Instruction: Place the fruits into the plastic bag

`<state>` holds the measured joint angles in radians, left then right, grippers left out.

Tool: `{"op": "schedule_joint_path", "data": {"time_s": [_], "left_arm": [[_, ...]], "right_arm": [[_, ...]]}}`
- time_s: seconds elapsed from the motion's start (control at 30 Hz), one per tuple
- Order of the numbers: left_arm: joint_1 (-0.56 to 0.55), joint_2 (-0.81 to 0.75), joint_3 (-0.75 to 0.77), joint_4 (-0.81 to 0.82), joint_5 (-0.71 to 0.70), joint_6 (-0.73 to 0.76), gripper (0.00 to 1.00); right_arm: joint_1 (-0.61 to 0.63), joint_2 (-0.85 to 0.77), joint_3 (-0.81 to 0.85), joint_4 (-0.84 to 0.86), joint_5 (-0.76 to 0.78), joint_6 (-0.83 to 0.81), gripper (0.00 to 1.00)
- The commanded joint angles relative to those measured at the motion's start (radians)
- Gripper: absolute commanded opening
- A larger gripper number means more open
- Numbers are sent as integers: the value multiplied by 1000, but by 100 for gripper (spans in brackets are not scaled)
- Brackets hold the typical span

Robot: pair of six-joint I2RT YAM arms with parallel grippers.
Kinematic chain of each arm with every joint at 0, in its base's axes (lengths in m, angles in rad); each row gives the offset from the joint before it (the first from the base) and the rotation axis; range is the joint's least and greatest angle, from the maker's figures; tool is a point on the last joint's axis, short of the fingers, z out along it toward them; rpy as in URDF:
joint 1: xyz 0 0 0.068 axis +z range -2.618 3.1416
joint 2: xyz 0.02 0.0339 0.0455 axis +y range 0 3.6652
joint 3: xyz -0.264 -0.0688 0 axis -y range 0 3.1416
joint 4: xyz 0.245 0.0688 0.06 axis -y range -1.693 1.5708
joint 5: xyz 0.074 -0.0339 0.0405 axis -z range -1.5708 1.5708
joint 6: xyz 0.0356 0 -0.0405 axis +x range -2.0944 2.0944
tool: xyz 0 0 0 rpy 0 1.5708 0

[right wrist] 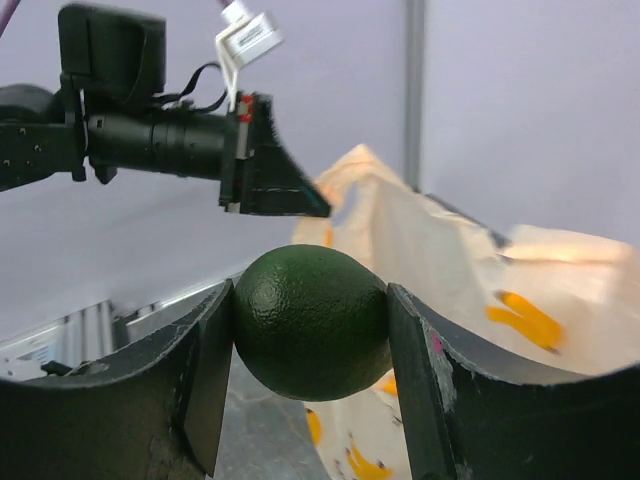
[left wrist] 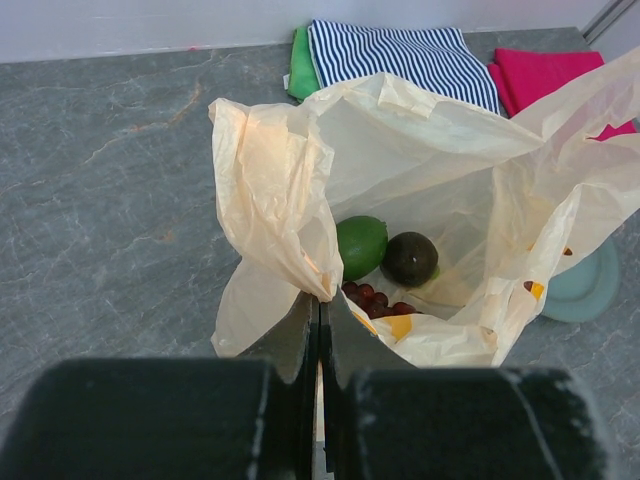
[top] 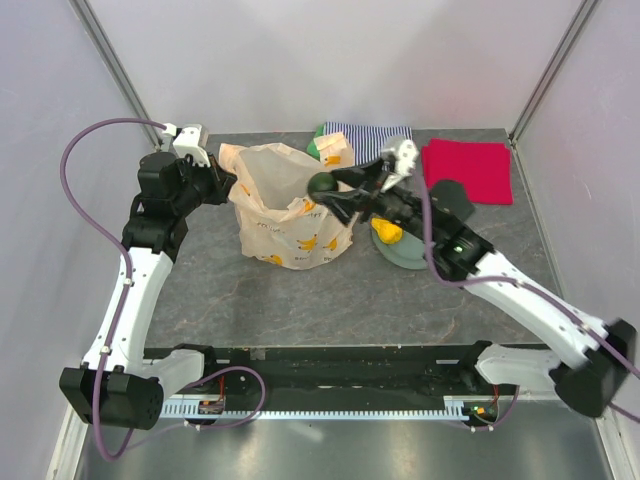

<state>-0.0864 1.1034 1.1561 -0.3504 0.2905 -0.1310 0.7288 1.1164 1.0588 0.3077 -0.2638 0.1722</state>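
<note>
Next, my right gripper lets go of the dark green fruit inside the plastic bag's opening [top: 303, 201], on the side of the bag toward the plate.
The plastic bag [top: 285, 210], cream with yellow bananas, stands open mid-table. My left gripper [top: 226, 186] is shut on its left rim, and the pinched rim shows at the left gripper [left wrist: 320, 300] in the left wrist view. Inside the bag [left wrist: 430, 170] lie a bright green lime [left wrist: 360, 247], a dark avocado [left wrist: 410, 258] and purple grapes [left wrist: 376, 297]. My right gripper [top: 326, 188] is shut on a dark green round fruit [right wrist: 312, 322] with pebbled skin, held over the bag's right rim. A yellow fruit [top: 387, 232] sits on the plate [top: 408, 256].
A striped folded cloth [top: 372, 132] and a red folded cloth [top: 468, 168] lie at the back right, with a green item [top: 313, 148] beside the striped one. The grey-green plate stands right of the bag, under the right arm. Walls close in the back and sides.
</note>
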Motion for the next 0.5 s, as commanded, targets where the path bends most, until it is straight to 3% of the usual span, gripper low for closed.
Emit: {"op": "schedule_joint_path", "data": {"time_s": [0.0,0.3,0.47], "left_arm": [[4,-7,-1,22,19,34,1],[4,-5,-2,25,32,30,2],[4,0,-4,27,33,30,1]], "right_arm": [[37,204,123,136,-161,39,0],[49,535,447,-84,-72,-5,0],[58,693,642,-306,121,-16,0]]}}
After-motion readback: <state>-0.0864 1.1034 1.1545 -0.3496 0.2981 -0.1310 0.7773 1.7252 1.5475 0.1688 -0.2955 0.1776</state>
